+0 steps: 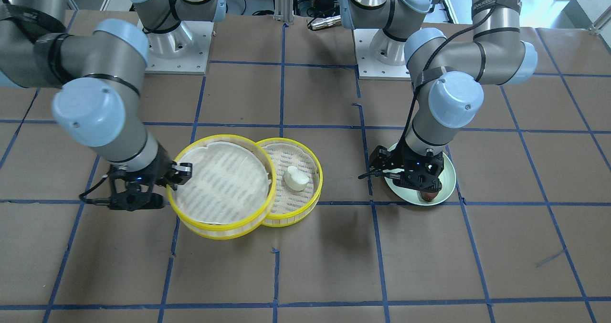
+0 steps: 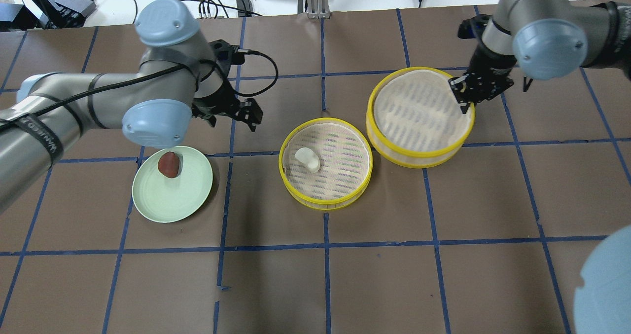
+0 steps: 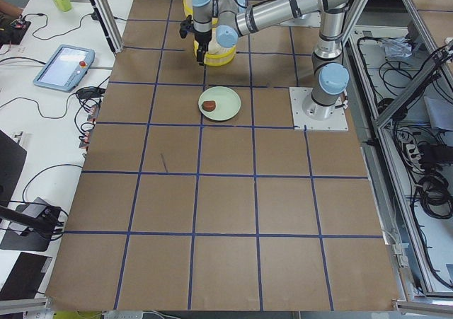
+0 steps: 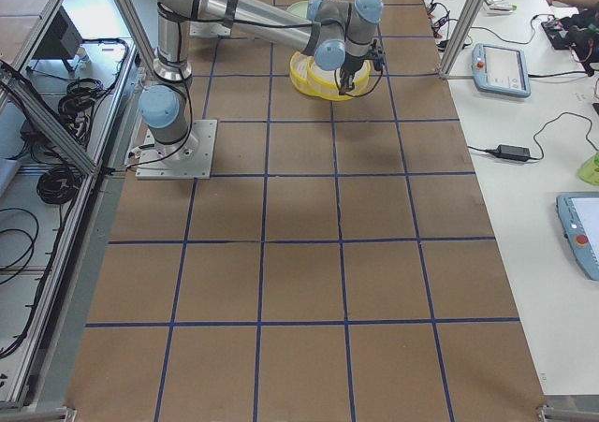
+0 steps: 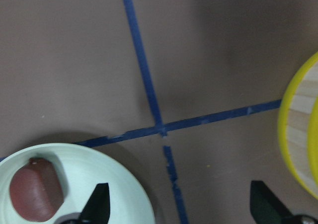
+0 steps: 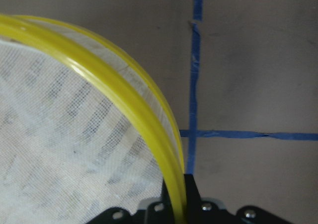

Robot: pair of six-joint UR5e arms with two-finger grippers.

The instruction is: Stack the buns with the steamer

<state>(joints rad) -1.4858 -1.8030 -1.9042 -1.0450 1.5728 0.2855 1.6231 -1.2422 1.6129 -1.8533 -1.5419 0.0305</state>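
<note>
I should close my left gripper on the rounded end of the reddish-brown bun point(image 1: 432, 193) point(image 5: 41, 209) on the pale green plate, across from the bun's small tip.
The white bun point(image 2: 308, 158) lies in a yellow steamer tier point(image 2: 296, 191) at mid-table; it also shows in the front view point(image 1: 296, 178). The reddish-brown bun point(image 2: 168, 165) lies on a pale green plate point(image 2: 172, 203). My right gripper point(image 2: 463, 104) is shut on the rim of a second, cloth-lined yellow steamer tier point(image 2: 419, 112), whose edge overlaps the first tier point(image 1: 298, 213) in the front view. The wrist view shows its fingers point(image 6: 191, 194) clamped on that rim point(image 6: 124, 100). My left gripper point(image 5: 181, 206) is open and empty, over the table between the plate point(image 5: 124, 184) and the first tier.
The table is brown paper with a blue tape grid point(image 2: 325, 245). Both arm bases point(image 1: 176, 51) stand at the table's back edge. Cables point(image 2: 256, 62) trail from the left wrist. A tablet point(image 3: 64, 64) lies on a side bench.
</note>
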